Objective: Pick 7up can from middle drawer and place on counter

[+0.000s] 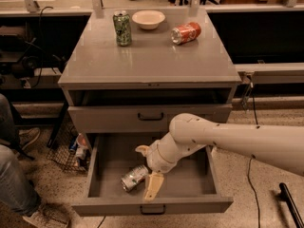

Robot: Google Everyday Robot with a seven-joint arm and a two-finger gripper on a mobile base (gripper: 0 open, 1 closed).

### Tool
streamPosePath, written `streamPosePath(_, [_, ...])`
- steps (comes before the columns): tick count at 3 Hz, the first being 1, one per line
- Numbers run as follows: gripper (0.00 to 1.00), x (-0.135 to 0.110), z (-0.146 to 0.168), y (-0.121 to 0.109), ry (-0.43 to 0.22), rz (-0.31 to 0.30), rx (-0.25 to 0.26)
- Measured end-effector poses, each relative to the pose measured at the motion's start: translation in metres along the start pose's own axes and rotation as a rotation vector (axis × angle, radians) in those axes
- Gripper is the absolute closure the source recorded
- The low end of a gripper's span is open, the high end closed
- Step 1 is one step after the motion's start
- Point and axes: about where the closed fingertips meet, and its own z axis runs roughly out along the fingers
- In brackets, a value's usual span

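Observation:
Next, I close my gripper around the 7up can's inner end (142, 172), the one between my fingers, and leave the can's end nearer the drawer's front sticking out.
The 7up can (134, 177), pale silver-white and dented, lies on its side at the front left of the open middle drawer (190, 204). My gripper (147, 169) reaches down into the drawer right beside the can, on its right. It is open: one tan finger (153, 186) points toward the drawer front and the other (141, 149) sits behind the can. The can's right end lies near the gap between them, and nothing is held. The grey counter (152, 61) is above.
On the counter stand a dark green can (122, 28), a white bowl (148, 19) and an orange-red can (185, 33) on its side. The drawer above (151, 117) is closed. A wire basket (70, 148) and a person's leg (14, 189) are at the left.

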Motion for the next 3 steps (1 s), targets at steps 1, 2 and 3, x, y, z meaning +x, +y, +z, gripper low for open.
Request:
streamPosePath(1, [0.00, 0.017, 0.018, -0.021, 0.062, -0.006, 0.036])
streamPosePath(2, [0.00, 0.033, 0.043, -0.050, 0.110, -0.026, 0.071])
streamPosePath(3, [0.00, 0.048, 0.072, -0.072, 0.134, -0.032, 0.085])
